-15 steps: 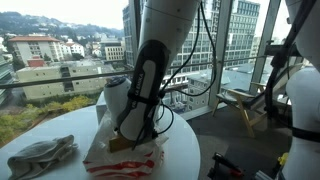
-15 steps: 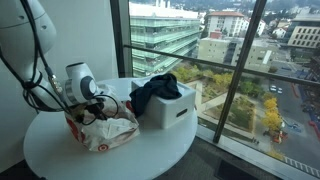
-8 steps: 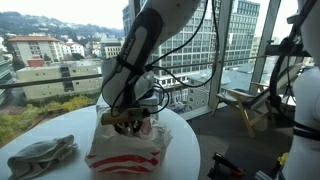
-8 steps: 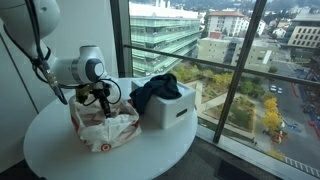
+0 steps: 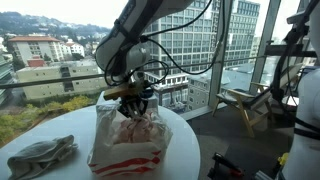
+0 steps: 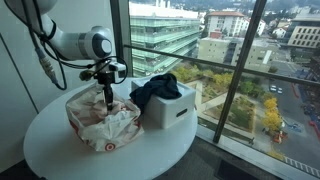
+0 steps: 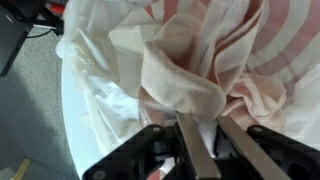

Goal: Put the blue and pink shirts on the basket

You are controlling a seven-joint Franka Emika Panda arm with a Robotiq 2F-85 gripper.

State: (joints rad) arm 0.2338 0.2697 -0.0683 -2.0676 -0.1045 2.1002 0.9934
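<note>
Next, my gripper lets go of the pink shirt on the white basket, partly over the dark blue shirt (image 5: 123, 95).
The pale pink shirt (image 5: 125, 140) lies bunched in a red and white plastic bag on the round white table, and its top is pulled up into a peak. My gripper (image 5: 130, 97) is shut on that peak from above, as also shows in an exterior view (image 6: 106, 92). In the wrist view my gripper (image 7: 205, 140) pinches a fold of the pale pink shirt (image 7: 190, 70) between its fingers. The dark blue shirt (image 6: 155, 92) lies on top of the white basket (image 6: 172, 112), just beside the pink shirt (image 6: 100, 122).
A crumpled grey cloth (image 5: 40, 155) lies on the table (image 5: 30, 130) away from the shirt. Tall windows stand close behind the table (image 6: 60, 150). A wooden chair (image 5: 240, 105) stands on the floor beyond it.
My gripper has risen from low on the shirt to well above the table, shut on the pink shirt, drawing the cloth up into a taller peak.
</note>
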